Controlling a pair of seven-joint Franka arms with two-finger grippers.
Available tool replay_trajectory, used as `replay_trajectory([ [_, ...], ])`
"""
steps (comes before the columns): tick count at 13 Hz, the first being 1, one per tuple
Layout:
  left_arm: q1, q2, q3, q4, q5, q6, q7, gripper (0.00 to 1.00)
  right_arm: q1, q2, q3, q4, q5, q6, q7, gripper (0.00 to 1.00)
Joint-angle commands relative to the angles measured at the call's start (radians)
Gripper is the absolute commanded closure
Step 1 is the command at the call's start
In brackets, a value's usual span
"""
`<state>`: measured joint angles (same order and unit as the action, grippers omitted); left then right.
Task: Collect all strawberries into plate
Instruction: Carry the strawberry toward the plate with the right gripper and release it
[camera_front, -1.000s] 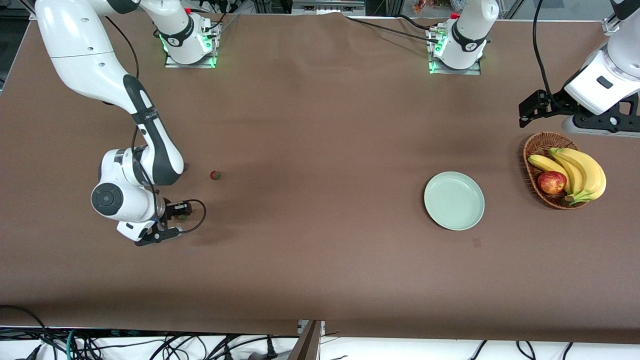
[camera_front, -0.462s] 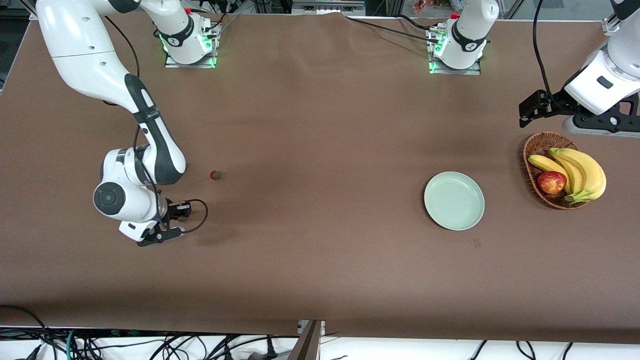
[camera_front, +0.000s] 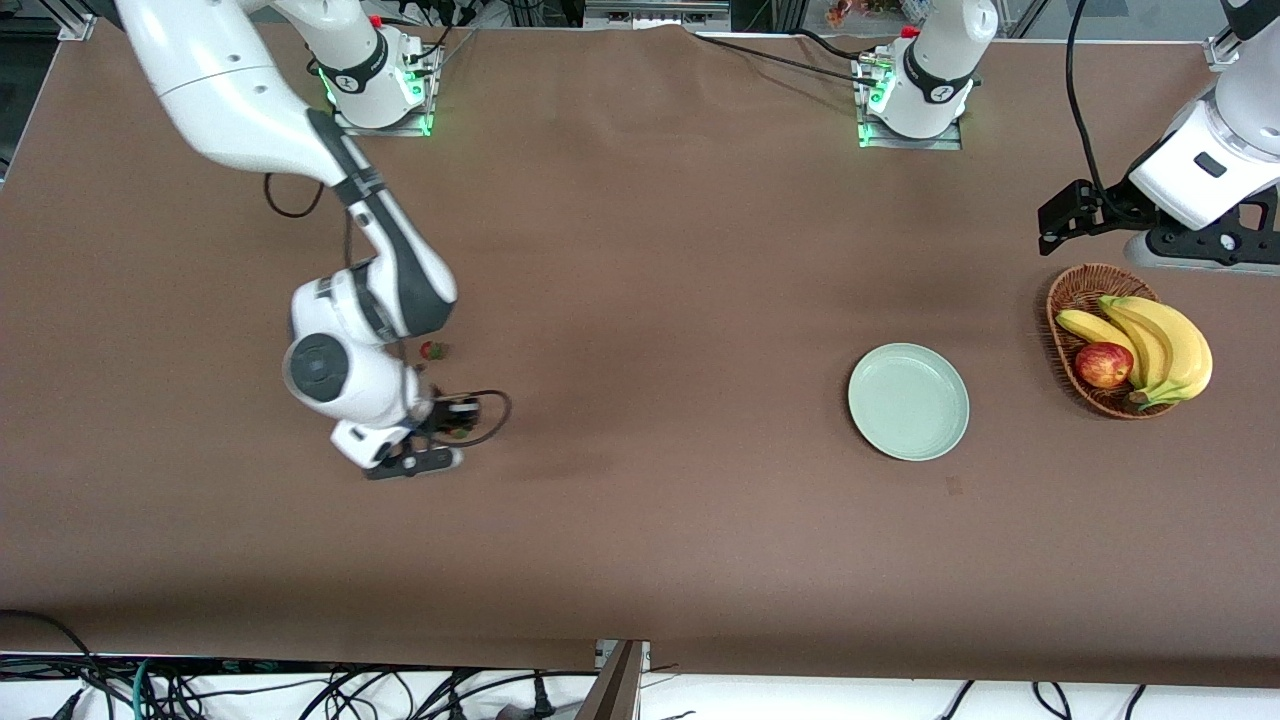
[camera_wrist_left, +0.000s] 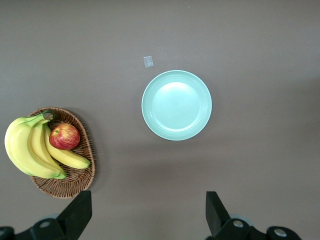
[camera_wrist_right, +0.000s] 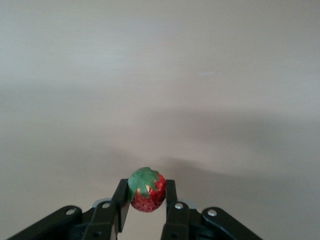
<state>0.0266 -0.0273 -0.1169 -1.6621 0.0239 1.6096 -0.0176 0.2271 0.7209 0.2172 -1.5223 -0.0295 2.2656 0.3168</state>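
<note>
Next, I release the strawberry with my right gripper on the bare table (camera_front: 770, 371) beside the mint-green plate, opposite the wicker basket.
My right gripper (camera_front: 452, 428) is shut on one strawberry (camera_front: 461, 432), held just above the table. In the right wrist view the red berry with a green cap (camera_wrist_right: 146, 191) sits between the fingertips of my right gripper (camera_wrist_right: 146, 196). A second strawberry (camera_front: 432, 350) lies on the table beside the right arm's wrist. A third strawberry is not in view. The mint-green plate (camera_front: 908, 401) sits empty toward the left arm's end; it also shows in the left wrist view (camera_wrist_left: 176, 105). My left gripper (camera_front: 1200, 240) waits open (camera_wrist_left: 145, 220) high over the table near the basket.
A wicker basket (camera_front: 1062, 300) with bananas (camera_front: 1165, 345) and an apple (camera_front: 1103, 364) stands beside the plate at the left arm's end. A small pale scrap (camera_front: 953, 485) lies near the plate, nearer to the front camera.
My right gripper has carried the strawberry toward the left arm's end of the table, past the loose strawberry. The left arm has not moved.
</note>
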Motion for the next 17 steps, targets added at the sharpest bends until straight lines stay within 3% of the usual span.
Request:
replay_trajectory([
  [1, 0.007, 0.014, -0.001, 0.032, -0.01, -0.02, 0.019, 0.0, 0.16, 0.049, -0.007, 0.095, 0.008, 0.035, 0.3, 0.91],
  [3, 0.009, 0.014, -0.001, 0.032, -0.012, -0.022, 0.019, 0.0, 0.263, 0.098, -0.007, 0.148, 0.008, 0.112, 0.48, 0.9],
  [7, 0.007, 0.014, -0.001, 0.032, -0.012, -0.022, 0.018, 0.0, 0.431, 0.221, -0.01, 0.214, 0.007, 0.339, 0.594, 0.9],
  [11, 0.004, 0.014, -0.003, 0.032, -0.01, -0.022, 0.015, 0.0, 0.538, 0.291, -0.015, 0.292, 0.003, 0.367, 0.711, 0.9],
  [12, 0.004, 0.014, -0.003, 0.032, -0.01, -0.022, 0.015, 0.0, 0.549, 0.295, -0.015, 0.297, 0.003, 0.373, 0.726, 0.85],
  [13, 0.004, 0.014, -0.003, 0.032, -0.01, -0.022, 0.016, 0.0, 0.554, 0.295, -0.015, 0.297, 0.002, 0.371, 0.734, 0.5],
  [14, 0.004, 0.014, -0.003, 0.032, -0.01, -0.022, 0.016, 0.0, 0.554, 0.293, -0.018, 0.297, -0.004, 0.371, 0.735, 0.0],
  [17, 0.006, 0.014, -0.003, 0.032, -0.01, -0.039, 0.018, 0.0, 0.532, 0.249, -0.064, 0.294, -0.004, 0.333, 0.714, 0.0],
])
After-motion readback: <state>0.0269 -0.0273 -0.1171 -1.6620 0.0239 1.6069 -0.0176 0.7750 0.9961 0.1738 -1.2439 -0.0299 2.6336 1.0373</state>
